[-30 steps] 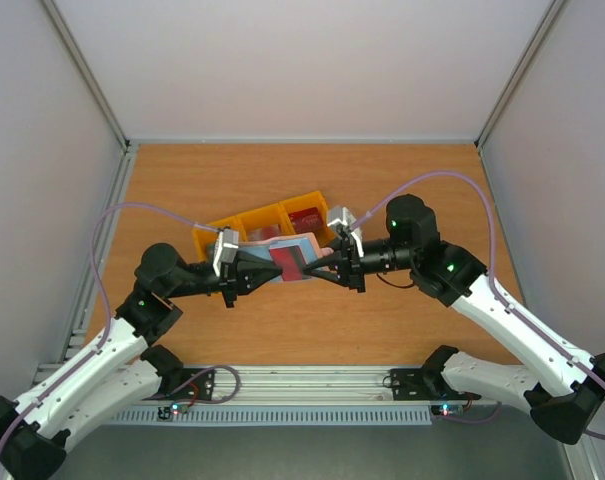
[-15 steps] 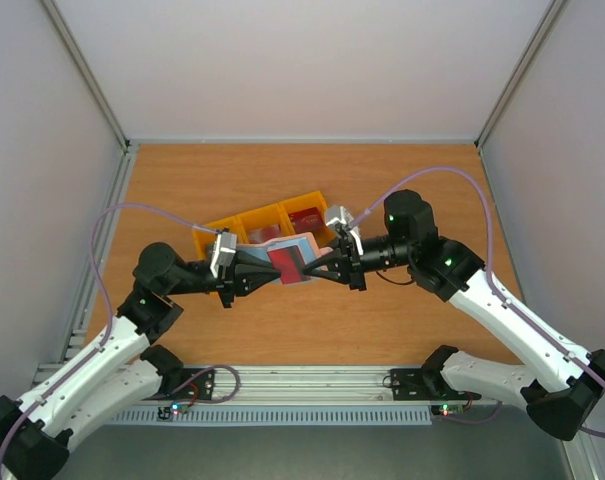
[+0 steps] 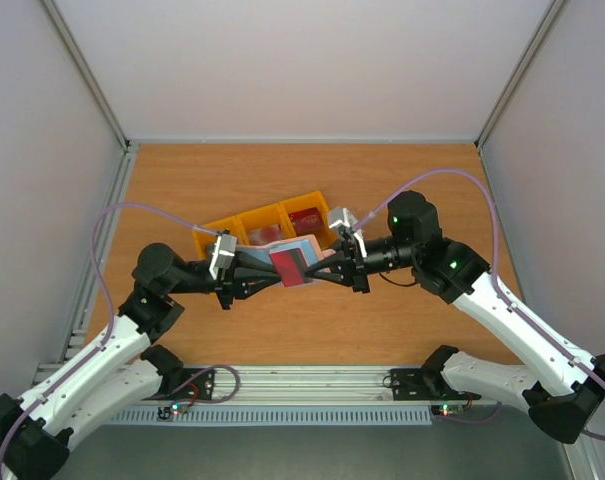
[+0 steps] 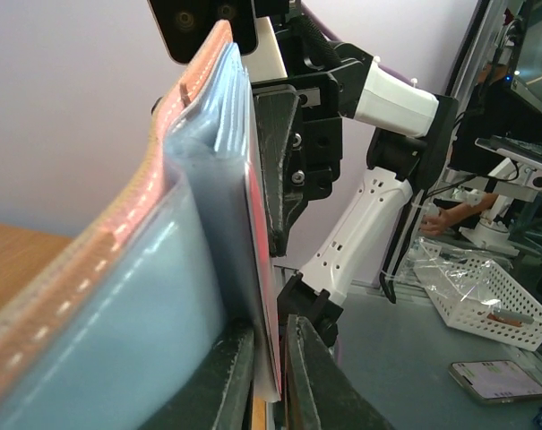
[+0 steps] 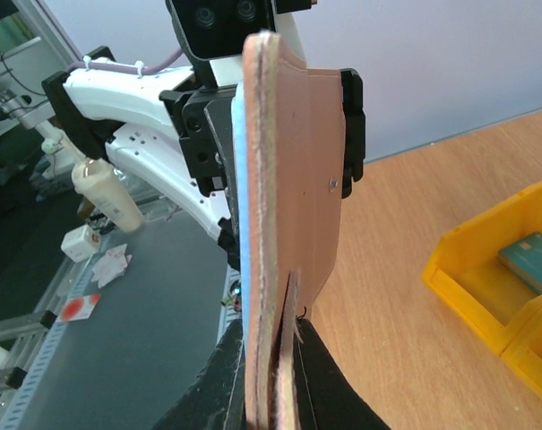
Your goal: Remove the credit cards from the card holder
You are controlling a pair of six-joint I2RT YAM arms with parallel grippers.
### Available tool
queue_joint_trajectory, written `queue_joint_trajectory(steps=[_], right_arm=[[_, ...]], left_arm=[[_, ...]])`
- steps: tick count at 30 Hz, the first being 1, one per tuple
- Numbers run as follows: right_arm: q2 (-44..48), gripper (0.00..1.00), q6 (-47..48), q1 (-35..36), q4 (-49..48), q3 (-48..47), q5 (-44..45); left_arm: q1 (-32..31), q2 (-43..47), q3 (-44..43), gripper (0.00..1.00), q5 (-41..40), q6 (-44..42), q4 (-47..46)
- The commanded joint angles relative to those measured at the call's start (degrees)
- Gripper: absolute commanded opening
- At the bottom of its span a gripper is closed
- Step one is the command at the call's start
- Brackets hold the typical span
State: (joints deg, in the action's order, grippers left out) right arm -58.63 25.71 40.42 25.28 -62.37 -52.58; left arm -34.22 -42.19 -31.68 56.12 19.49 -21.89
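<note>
The robot's right gripper should release the card holder on bare wood [image 3: 319,312] between the yellow tray and the metal rail. The card holder is now held off the table.
The card holder [image 3: 304,247] is held off the table between my two grippers, taupe outside [image 5: 297,179], pale blue-grey inside [image 4: 145,296]. A dark red card [image 3: 290,265] lies against its inner face. My left gripper [image 3: 270,272] is slightly open around this card's thin edge [image 4: 272,345], right beside the blue-grey pocket, in the left wrist view [image 4: 272,336]. My right gripper [image 3: 329,262] is shut on the holder's opposite edge, seen edge-on in the right wrist view [image 5: 284,331]. A teal card [image 5: 530,255] lies in a tray compartment. The whitish-pink card lies in the tray's middle compartment.
A yellow three-compartment tray [image 3: 222,226] stands just behind the holder, with a dark item [image 3: 304,216] in its right compartment; its corner shows in the right wrist view [image 5: 472,300]. Walls enclose the wooden table [image 3: 402,190] on three sides.
Both grippers and the holder shifted only slightly. The right arm swung a little left and back. My left gripper opened slightly, while my right gripper kept its grip on the holder.
</note>
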Motion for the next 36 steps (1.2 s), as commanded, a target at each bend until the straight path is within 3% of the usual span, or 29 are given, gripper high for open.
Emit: queue_joint_trajectory(steps=[1,5,8,14,22,31,36], right_arm=[[0.8,0.02,0.2,-1.0,0.5,-2.0,0.1],[1.1,0.03,0.3,-1.0,1.3,-2.0,0.2],[1.2,0.03,0.1,-1.0,1.2,-1.9,0.4],[0.8,0.07,-0.1,-1.0,0.5,-1.6,0.0],[2.6,0.21,0.0,-1.6,2.0,-0.2,2.3],[4.0,0.02,1.2,-2.8,4.3,-0.4,1.9],[5.0,0.01,1.5,-3.4,5.0,-0.3,2.4]], left_arm=[[-0.3,0.9,0.1,0.12,3.3,-0.5,-5.3],[-0.3,1.2,-0.1,0.09,3.4,-0.4,-4.9],[-0.4,0.7,-0.1,0.01,3.4,-1.1,-5.3],[-0.4,1.2,-0.8,0.00,1.2,-1.3,-2.2],[-0.2,3.3,-0.2,0.00,-3.7,0.8,4.4],[-0.1,2.9,-1.3,0.00,-2.3,-0.6,3.8],[0.3,3.2,-1.8,0.00,-2.6,-1.1,6.2]])
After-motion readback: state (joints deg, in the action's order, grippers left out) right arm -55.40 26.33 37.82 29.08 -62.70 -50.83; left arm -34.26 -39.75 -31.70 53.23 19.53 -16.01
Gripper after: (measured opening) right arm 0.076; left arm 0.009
